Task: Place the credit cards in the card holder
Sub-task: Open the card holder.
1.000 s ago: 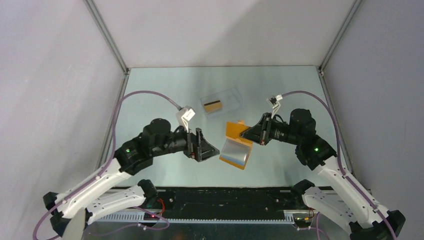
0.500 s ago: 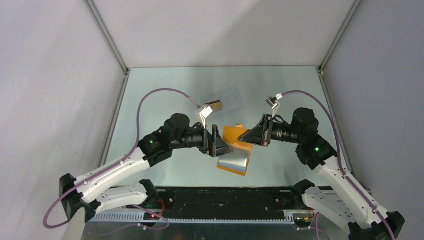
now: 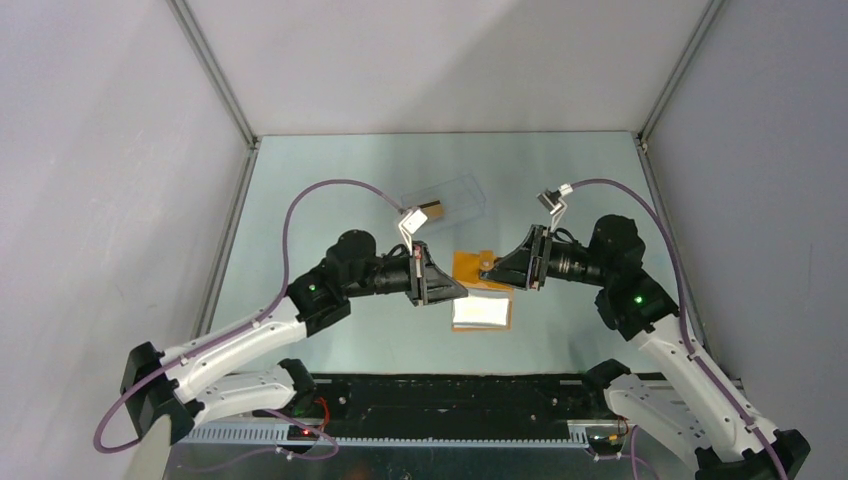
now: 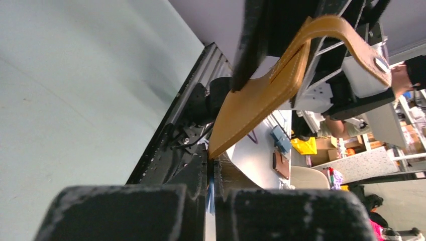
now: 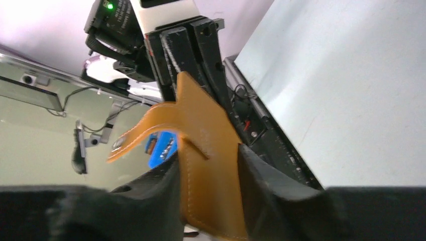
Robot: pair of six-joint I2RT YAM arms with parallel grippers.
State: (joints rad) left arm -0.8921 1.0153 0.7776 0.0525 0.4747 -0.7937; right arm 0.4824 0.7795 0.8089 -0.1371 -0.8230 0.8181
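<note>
The card holder's flap slants in my right gripper's parted fingers, so that gripper should grip it squarely beside the card holder's fold (image 3: pixel 490 285) before my left gripper lifts the inner leaf.
The orange-tan card holder (image 3: pixel 474 268) hangs open over the table middle, its pale inner leaf (image 3: pixel 480 311) facing up. My left gripper (image 3: pixel 458 292) comes in from the left and is shut on that leaf's blue-grey pocket edge; in the left wrist view the gripper (image 4: pixel 211 173) pinches it while the orange flap (image 4: pixel 266 90) rises above. My right gripper (image 3: pixel 492 270) stands at the upper flap with its jaws parted, the flap (image 5: pixel 211 150) lying between them. One golden credit card (image 3: pixel 430 211) with a dark stripe lies in the clear box.
The clear plastic box (image 3: pixel 447 199) sits behind the card holder, toward the back of the table. A metal frame post (image 3: pixel 232 170) borders the table on the left and another (image 3: pixel 660 200) on the right. A black rail (image 3: pixel 450 395) runs along the near edge.
My left arm swung right to the card holder and its jaws shut on the lower leaf. The right jaws have parted. The holder's lower leaf has swung level and a little to the right.
</note>
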